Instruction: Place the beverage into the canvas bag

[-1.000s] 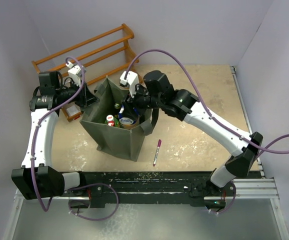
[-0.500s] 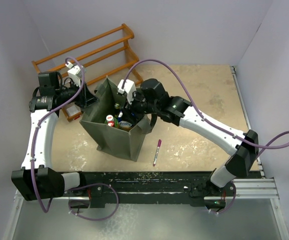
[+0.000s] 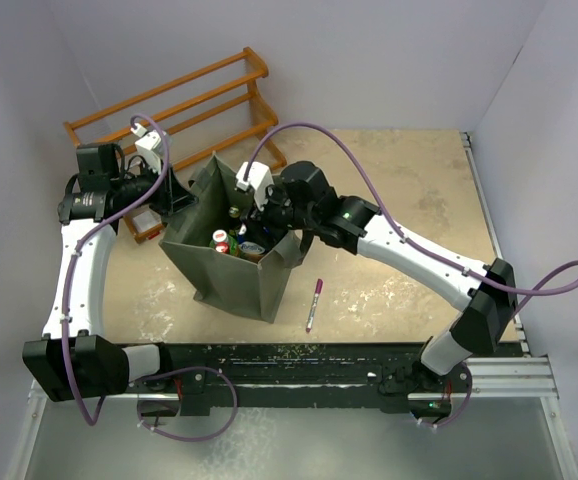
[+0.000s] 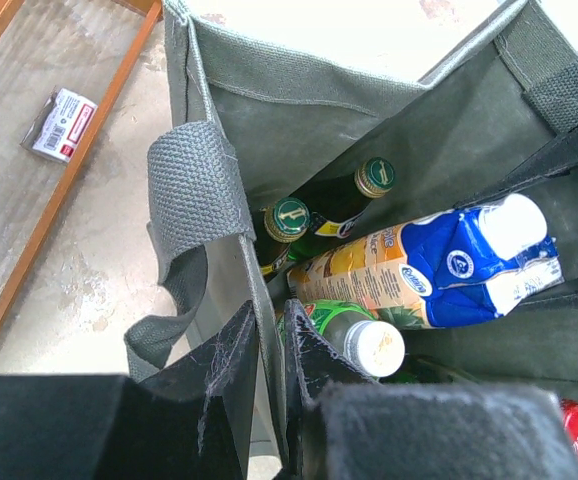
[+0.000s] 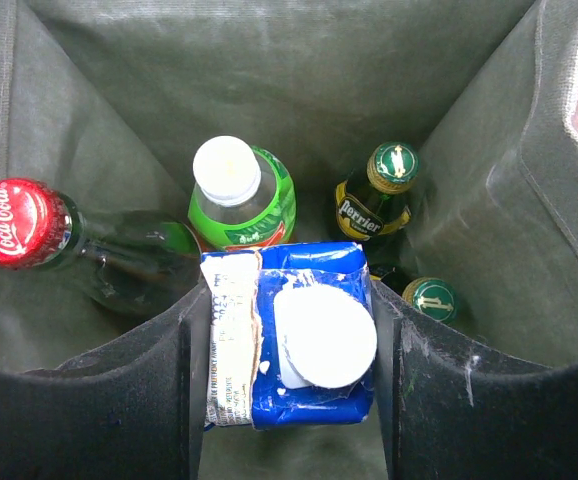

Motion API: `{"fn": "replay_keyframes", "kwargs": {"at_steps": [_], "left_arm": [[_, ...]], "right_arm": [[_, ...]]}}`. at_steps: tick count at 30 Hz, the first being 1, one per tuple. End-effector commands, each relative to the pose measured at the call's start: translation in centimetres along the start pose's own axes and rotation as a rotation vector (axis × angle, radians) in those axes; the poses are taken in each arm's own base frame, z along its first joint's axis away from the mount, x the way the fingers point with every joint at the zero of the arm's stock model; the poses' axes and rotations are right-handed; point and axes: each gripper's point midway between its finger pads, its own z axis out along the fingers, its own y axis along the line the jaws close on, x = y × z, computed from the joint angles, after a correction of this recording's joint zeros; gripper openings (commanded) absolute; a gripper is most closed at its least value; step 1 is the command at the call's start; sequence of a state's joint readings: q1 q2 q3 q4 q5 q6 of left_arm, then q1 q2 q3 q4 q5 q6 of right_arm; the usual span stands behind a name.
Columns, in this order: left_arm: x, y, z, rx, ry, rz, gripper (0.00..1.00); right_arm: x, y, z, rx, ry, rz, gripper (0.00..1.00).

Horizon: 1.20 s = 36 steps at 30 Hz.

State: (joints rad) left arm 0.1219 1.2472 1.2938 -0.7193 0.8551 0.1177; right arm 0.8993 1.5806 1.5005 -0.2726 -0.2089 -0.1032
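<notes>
The juice carton, now held down in the bag's mouth, will go from my right gripper into the bag point(image 3: 248, 245) point(image 5: 294, 332), between the Coca-Cola bottle and the Perrier bottles, and be let go there.
The dark grey-green canvas bag point(image 3: 239, 285) stands upright on the table with its mouth open. My left gripper point(image 3: 177, 195) is shut on the bag's left wall point(image 4: 261, 300) just beside a loop handle point(image 4: 194, 190). My right gripper point(image 3: 259, 222) reaches down into the bag's mouth, shut on a blue and orange juice carton point(image 5: 289, 345) with a white cap, its fingers point(image 5: 169, 360) pressing both sides. The carton also shows tilted in the left wrist view point(image 4: 429, 275). Inside the bag are a Coca-Cola bottle point(image 5: 19, 225), a green bottle with a white cap point(image 5: 234, 185) and two Perrier bottles point(image 5: 374, 195).
A wooden rack point(image 3: 169, 100) stands behind the bag at the back left, with a small red and white packet point(image 4: 61, 125) lying beside it. A purple marker pen point(image 3: 314, 303) lies on the table right of the bag. White walls close in the sides.
My right gripper has moved left and lower into the bag's mouth with the carton. The left arm and the bag have not moved.
</notes>
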Motion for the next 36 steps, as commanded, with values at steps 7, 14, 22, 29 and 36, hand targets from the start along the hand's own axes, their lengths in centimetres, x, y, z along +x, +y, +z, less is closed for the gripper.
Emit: {"fn": "replay_keyframes", "kwargs": {"at_steps": [7,14,22,29,36], "left_arm": [[-0.4,-0.3,-0.5,-0.003,-0.029,0.071,0.19],[-0.4,-0.3,-0.5,-0.003,-0.030,0.073,0.19],[-0.3,-0.3,-0.5,-0.005,-0.027,0.076,0.19],[-0.6,-0.4,-0.6,-0.004,-0.034,0.081,0.19],[-0.6,-0.5,-0.7,-0.005,-0.036,0.084,0.18]], "right_arm": [[-13.6,-3.0,-5.6,0.140,-0.437,-0.090,0.00],[-13.1,-3.3,-4.8,0.141,-0.420,-0.062,0.00],[-12.5,-3.6,-4.5,0.137,-0.408,-0.024,0.00],[-10.9,-3.2,-3.9,0.119,-0.372,-0.019,0.00],[-9.1,-2.5,-3.0,0.080,-0.328,-0.008,0.00]]}}
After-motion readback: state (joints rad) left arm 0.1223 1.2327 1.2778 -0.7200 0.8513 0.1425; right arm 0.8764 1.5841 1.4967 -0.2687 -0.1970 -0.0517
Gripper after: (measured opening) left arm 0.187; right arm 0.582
